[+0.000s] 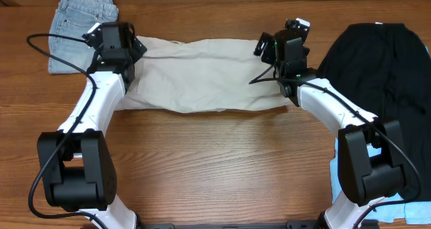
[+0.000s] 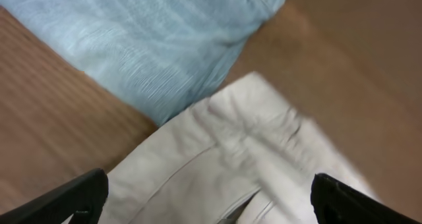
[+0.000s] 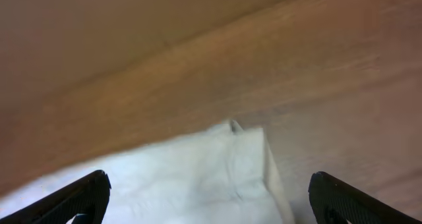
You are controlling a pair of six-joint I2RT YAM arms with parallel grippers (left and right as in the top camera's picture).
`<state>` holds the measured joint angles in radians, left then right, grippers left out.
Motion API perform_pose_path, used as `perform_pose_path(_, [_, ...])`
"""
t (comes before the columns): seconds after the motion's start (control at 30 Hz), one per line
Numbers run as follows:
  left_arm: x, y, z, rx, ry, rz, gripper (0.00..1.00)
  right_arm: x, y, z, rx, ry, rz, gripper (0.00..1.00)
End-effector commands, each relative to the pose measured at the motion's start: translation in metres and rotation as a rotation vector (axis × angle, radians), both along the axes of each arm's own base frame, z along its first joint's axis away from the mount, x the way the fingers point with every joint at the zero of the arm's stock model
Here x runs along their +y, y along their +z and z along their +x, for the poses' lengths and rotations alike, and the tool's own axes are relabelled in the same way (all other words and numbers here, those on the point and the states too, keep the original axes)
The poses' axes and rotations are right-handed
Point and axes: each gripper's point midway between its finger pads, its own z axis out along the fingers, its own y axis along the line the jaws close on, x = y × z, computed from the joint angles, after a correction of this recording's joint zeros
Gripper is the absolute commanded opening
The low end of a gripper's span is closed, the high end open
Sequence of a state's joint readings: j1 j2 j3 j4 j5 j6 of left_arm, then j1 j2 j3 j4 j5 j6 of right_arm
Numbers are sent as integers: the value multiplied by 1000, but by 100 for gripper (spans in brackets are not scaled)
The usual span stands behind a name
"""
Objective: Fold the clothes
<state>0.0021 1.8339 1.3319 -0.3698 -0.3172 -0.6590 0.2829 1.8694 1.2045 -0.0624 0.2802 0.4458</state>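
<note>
The middle of the end [image 1: 134, 81] of the pale beige shorts nearest the denim shorts, nearer me than their far corner, will be gripped by my left gripper.
The pale beige shorts [image 1: 202, 74] lie spread flat across the middle of the table. My left gripper [image 1: 120, 42] hovers open over their far left corner; the left wrist view shows beige cloth [image 2: 217, 165] between the wide-apart fingers [image 2: 211, 204]. My right gripper [image 1: 286, 44] hovers open over their far right corner, where the cloth's corner [image 3: 224, 171] shows between the fingers [image 3: 208, 204]. Pale-blue denim shorts [image 1: 81, 27] lie at the far left and also show in the left wrist view [image 2: 151, 39]. A black garment [image 1: 384, 67] lies at the right.
A strip of light-blue cloth [image 1: 411, 209] shows at the front right corner, partly under the right arm base. The wooden table [image 1: 222, 161] stretches bare in front of the shorts. The arm bases stand at the near edge.
</note>
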Motion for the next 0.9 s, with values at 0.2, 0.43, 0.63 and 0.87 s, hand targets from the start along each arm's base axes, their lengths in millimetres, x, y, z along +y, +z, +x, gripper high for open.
perform_pose_path(0.2, [-40, 39, -38, 203, -363, -43, 100, 6, -30, -50, 273, 167, -60, 100])
perform_pose_path(0.43, [-42, 18, -57, 309, -406, -46, 100, -2, -69, -85, 463, 177, -38, 88])
perform_pose_path(0.63, [-43, 9, -60, 331, -406, -52, 100, -4, -81, -102, 538, 128, 37, 77])
perform_pose_path(0.87, [-43, -1, -60, 357, -405, -59, 100, -6, -97, -110, 544, 114, 47, 71])
